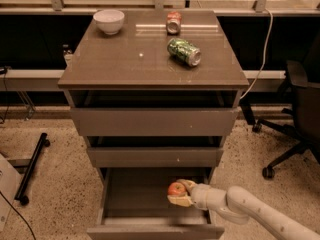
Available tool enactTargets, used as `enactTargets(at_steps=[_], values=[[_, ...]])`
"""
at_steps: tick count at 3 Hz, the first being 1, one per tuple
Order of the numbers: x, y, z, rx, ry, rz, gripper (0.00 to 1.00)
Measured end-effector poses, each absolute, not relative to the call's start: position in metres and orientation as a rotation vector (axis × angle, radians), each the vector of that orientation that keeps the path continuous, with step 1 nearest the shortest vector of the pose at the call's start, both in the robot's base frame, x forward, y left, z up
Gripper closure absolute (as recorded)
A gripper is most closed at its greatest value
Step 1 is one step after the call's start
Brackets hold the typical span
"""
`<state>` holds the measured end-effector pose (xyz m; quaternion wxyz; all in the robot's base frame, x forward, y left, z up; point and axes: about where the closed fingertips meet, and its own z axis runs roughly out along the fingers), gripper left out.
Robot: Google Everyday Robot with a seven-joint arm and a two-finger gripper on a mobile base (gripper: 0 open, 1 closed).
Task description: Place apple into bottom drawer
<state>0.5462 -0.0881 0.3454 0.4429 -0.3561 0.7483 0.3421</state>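
Note:
My gripper is holding the apple. It will let go of it on the bottom drawer's inside (171,205) near the drawer's front panel, a little to the chair side of the middle.
The bottom drawer (155,229) of the cabinet is pulled open, and its inside shows in the lower middle of the camera view. My gripper (178,193) reaches in from the lower right on a white arm and is shut on the apple (175,189), a round red-orange fruit. The apple is held over the right part of the drawer's floor, just inside its right wall. I cannot tell whether the apple touches the floor.
On the cabinet top (125,64) stand a white bowl (109,21), a green can on its side (184,52) and a red can (173,23). The two upper drawers stand slightly open. An office chair (297,129) is at the right, a black bar (31,168) on the floor at left.

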Motion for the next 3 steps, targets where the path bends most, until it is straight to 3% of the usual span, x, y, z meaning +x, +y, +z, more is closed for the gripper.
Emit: enactTargets(at_steps=[3], values=[[0.576,-0.048,0.268,-0.993,1.914,0.763,1.00]])
